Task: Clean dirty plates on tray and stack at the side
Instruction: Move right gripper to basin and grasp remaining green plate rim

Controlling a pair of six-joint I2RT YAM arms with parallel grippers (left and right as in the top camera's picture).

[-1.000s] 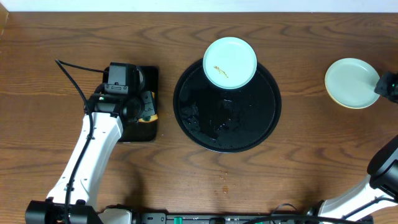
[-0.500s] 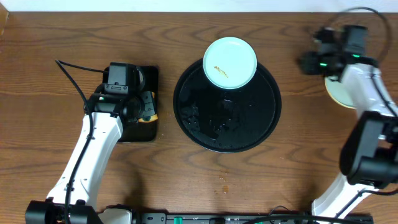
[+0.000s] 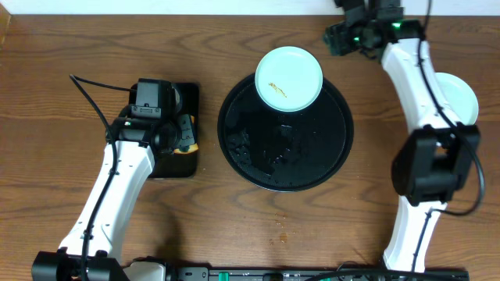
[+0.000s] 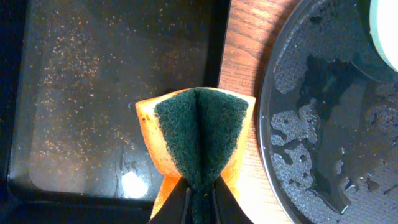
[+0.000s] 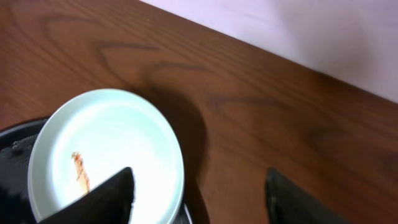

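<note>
Next, my left gripper sets the folded orange sponge down and lets go of it on the wet bottom of the small rectangular black tray (image 3: 175, 144) (image 4: 140, 109).
A pale mint plate (image 3: 289, 78) with a thin brown smear sits on the far rim of the round black tray (image 3: 266, 160), whose surface is wet. In the right wrist view the same plate (image 5: 106, 149) lies below my right gripper (image 5: 199, 199), which is open and empty, one finger over the plate's right edge and the other over bare wood. From overhead, that right gripper (image 3: 334, 37) hovers just beyond the plate's far right. My left gripper (image 4: 199, 208) is shut on a folded orange sponge (image 4: 200, 130) with a green scouring face. Another pale plate (image 3: 459, 95) rests on the table at the right, partly behind the arm.
A small rectangular black tray (image 3: 176, 94) lies left of the round tray, under the left gripper (image 3: 183, 140) and the sponge. Its floor (image 4: 93, 93) is speckled and wet. The round tray's rim (image 4: 273, 124) runs close to the sponge. The right arm (image 3: 418, 86) stretches across the table's right side.
The right arm has swung from the side plate at the far right up to the table's back edge beside the tray's plate, its jaws spreading wider. The left arm and sponge have stayed still.
</note>
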